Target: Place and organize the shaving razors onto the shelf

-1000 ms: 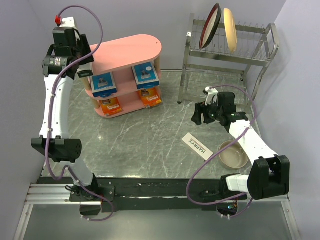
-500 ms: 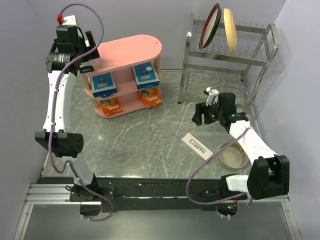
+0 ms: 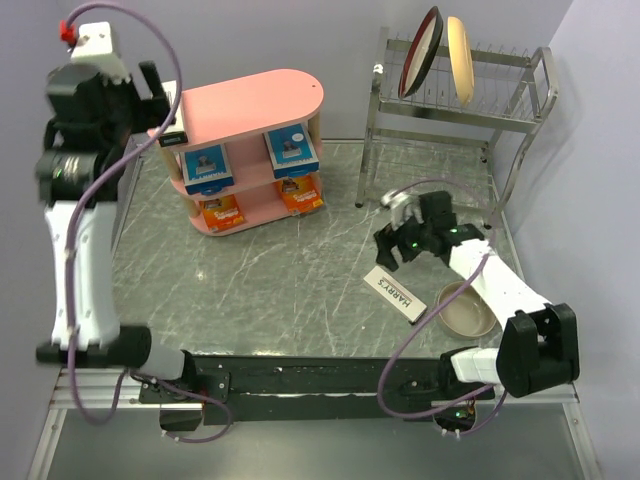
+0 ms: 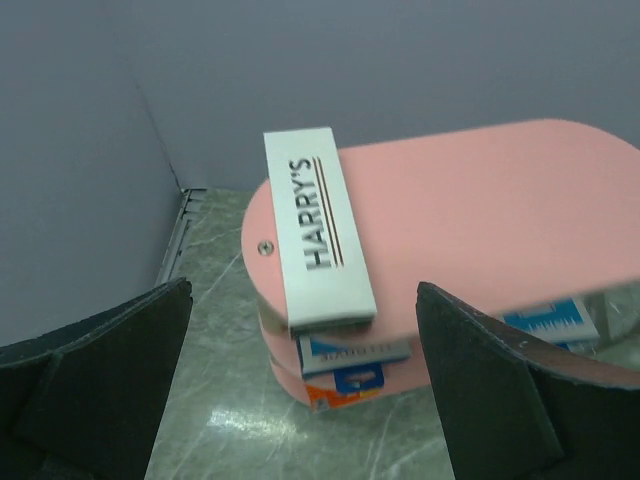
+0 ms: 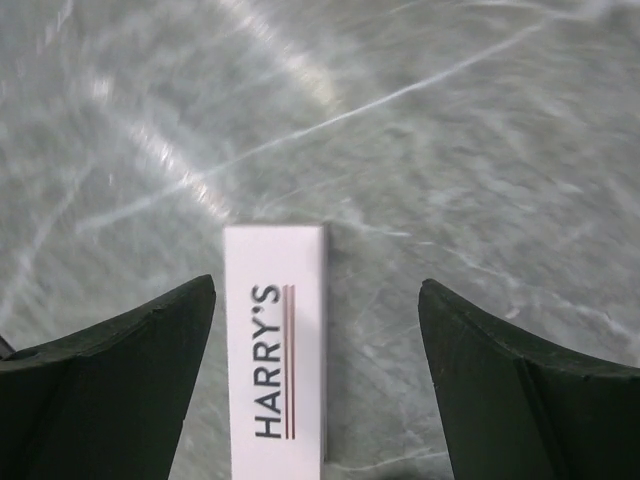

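The second HARRY'S box has its far end under my right gripper, so next I move the box toward the shelf, then grip its near end (image 3: 412, 309) before I lift it.
The pink shelf (image 3: 260, 100) stands at the back left. One white HARRY'S razor box (image 4: 315, 225) lies on the left end of its top (image 4: 480, 200), overhanging the edge. My left gripper (image 4: 303, 290) hangs open above that end, clear of the box; from above it (image 3: 158, 100) is raised high. Blue-and-white razor packs (image 3: 207, 168) (image 3: 291, 152) sit on the middle tier, orange ones (image 3: 222, 213) (image 3: 300, 195) on the lowest. A second HARRY'S box (image 3: 394, 293) lies flat on the table. My right gripper (image 3: 388, 245) is open over its far end (image 5: 275, 360), nearer the left finger.
A steel dish rack (image 3: 450, 110) at the back right holds a dark plate (image 3: 420, 52) and a cream plate (image 3: 460, 60). A tan bowl (image 3: 467, 310) sits right next to the table box. Walls close in on the left and back.
My left gripper opened wide and rose up and left, away from the shelf's left end. My right gripper moved down and left towards the box on the table.
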Action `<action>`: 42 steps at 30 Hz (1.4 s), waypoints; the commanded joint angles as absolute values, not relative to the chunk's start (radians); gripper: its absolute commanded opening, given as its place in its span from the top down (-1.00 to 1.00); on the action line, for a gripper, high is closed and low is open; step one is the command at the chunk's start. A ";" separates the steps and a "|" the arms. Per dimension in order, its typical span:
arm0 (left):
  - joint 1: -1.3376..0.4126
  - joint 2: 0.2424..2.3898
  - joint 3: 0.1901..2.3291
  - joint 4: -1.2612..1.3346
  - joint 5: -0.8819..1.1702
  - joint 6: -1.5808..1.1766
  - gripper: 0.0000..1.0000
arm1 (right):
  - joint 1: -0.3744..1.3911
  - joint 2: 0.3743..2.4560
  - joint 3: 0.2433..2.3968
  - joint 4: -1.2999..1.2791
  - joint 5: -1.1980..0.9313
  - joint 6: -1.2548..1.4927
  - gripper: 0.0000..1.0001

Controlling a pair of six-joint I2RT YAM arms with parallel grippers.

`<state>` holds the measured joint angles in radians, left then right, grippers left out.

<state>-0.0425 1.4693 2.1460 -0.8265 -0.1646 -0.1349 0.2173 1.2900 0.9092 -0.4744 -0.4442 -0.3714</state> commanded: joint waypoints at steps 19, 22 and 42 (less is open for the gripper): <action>-0.026 1.152 1.842 -0.805 -0.114 -0.011 -0.99 | 0.414 1.509 0.902 -0.609 -0.242 -0.551 -0.46; -0.008 1.125 1.797 -0.634 -0.326 0.035 -0.99 | 0.445 1.555 0.991 -0.578 -0.287 -0.496 -0.33; 0.046 1.152 1.784 -0.345 -0.365 -0.049 -0.99 | 0.640 1.783 1.370 -0.465 -0.313 -0.327 -0.77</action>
<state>0.0345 1.1660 1.7840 -0.3679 -0.4034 -0.0116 0.6605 1.9026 1.3849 -0.5045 -0.3195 -0.3519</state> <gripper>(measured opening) 0.995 0.870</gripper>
